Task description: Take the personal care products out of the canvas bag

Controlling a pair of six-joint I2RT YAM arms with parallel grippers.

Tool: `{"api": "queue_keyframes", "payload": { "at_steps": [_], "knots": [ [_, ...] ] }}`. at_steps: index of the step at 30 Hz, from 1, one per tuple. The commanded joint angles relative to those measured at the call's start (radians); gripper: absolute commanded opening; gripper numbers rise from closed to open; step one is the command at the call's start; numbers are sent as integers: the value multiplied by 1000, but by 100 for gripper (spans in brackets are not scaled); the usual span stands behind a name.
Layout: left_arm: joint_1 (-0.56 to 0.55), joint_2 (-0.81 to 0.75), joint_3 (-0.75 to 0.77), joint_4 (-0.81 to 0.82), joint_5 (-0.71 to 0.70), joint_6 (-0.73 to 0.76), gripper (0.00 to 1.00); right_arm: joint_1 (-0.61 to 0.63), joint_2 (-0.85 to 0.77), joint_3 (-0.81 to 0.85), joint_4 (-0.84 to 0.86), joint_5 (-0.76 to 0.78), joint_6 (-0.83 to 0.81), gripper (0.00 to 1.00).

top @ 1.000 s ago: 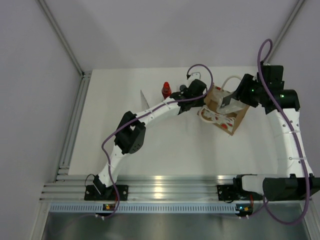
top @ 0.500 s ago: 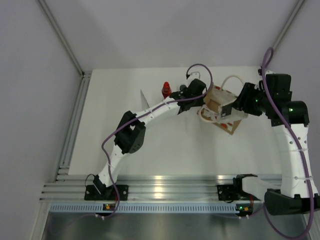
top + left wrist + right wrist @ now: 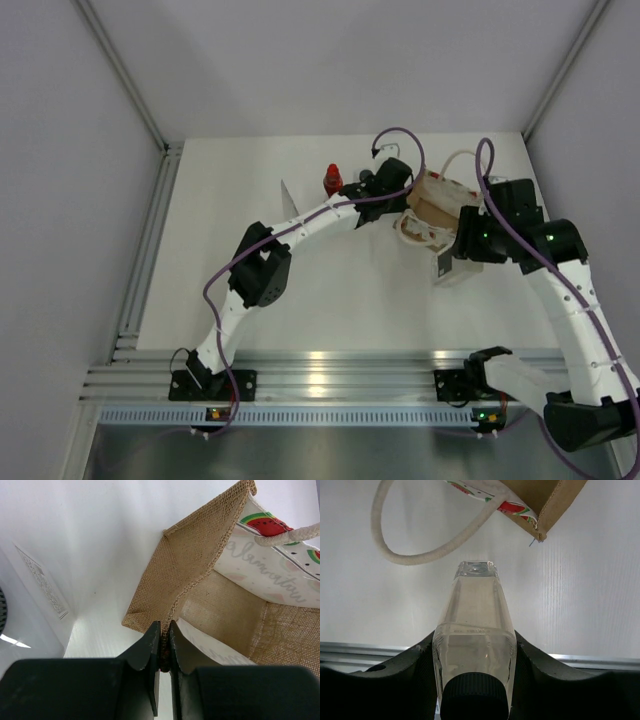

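Observation:
My right gripper is to set the clear bottle down on the white table (image 3: 437, 306), between the canvas bag and the near rail.
The canvas bag (image 3: 437, 205) stands upright at the back right of the white table. My left gripper (image 3: 164, 630) is shut on the bag's woven rim (image 3: 192, 582) and holds its mouth open. The bag's own white side with grey lettering (image 3: 212, 642) shows inside. My right gripper (image 3: 475, 645) is shut on a clear bottle (image 3: 476, 615) with a dark cap (image 3: 476, 696), just in front of the bag (image 3: 540, 497). From above, that bottle (image 3: 446, 270) hangs at the right gripper (image 3: 460, 255). A red bottle (image 3: 332, 180) and a slim grey-white tube (image 3: 288, 196) stand left of the bag.
The bag's cream rope handles (image 3: 460, 160) loop out behind and in front of it (image 3: 405, 555). An aluminium rail (image 3: 320, 375) runs along the near edge and another (image 3: 150, 250) down the left side. Grey walls close in at the back and sides.
My right gripper has drawn back from the bag's mouth toward the near edge, carrying the clear bottle out. The bag has settled flatter. The left arm has stayed put.

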Motion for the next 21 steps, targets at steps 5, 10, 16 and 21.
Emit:
{"api": "queue_keyframes", "payload": {
  "at_steps": [5, 10, 16, 21],
  "knots": [
    [10, -46, -4, 2, -20, 2, 0, 101, -16, -69, 117, 94, 31, 0],
    [10, -43, 9, 2, -9, 8, 0, 129, 22, -172, 173, 96, 34, 0],
    [9, -46, 13, 4, -12, 20, 0, 139, 42, -269, 222, 123, 52, 0],
    [9, -40, 31, 4, 5, 32, 0, 150, 61, -303, 251, 142, 63, 0]
  ]
}}
